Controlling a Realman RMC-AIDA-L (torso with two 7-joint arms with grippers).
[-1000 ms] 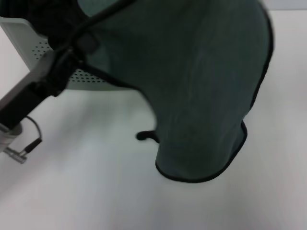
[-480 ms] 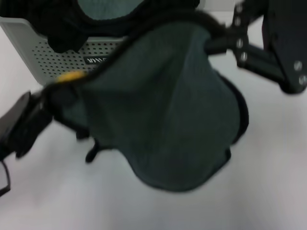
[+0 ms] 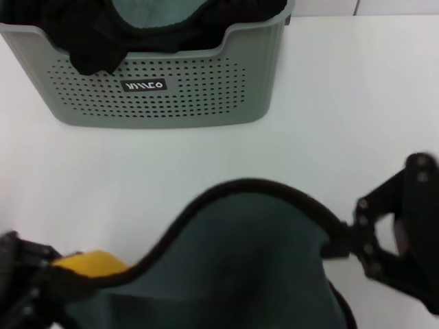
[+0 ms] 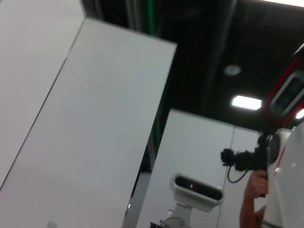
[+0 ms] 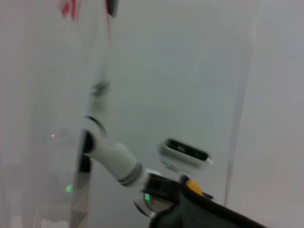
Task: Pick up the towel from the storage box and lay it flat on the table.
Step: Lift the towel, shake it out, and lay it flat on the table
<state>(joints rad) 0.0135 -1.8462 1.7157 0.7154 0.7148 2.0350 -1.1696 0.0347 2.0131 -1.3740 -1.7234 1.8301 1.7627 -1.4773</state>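
Next, I let go of the towel's corner with my right gripper on the white tabletop just off the storage box's front corner [image 3: 311, 149].
The towel [image 3: 233, 274], dark grey-green with thin black edging, stretches between my two grippers high above the near part of the table [image 3: 343, 103]. A yellow corner [image 3: 89, 264] of its other face is folded over at the left. My left gripper [image 3: 48, 274] is shut on that corner at the bottom left. At the right, my right gripper [image 3: 337, 241] pinches the towel's top edge. The storage box [image 3: 185, 89], sage green with perforated walls, stands at the back, apart from the towel. The right wrist view shows the towel's edge [image 5: 209, 216] and my left arm [image 5: 114, 159] beyond it.
A black cloth [image 3: 82, 34] hangs over the box's front rim, and a paler teal cloth [image 3: 154, 10] lies inside. White tabletop shows between box and towel and to the right. The left wrist view points up at walls and ceiling.
Both grippers have drawn the towel away from the box toward the near edge and kept it high. The box's front, covered before, is now in full view.
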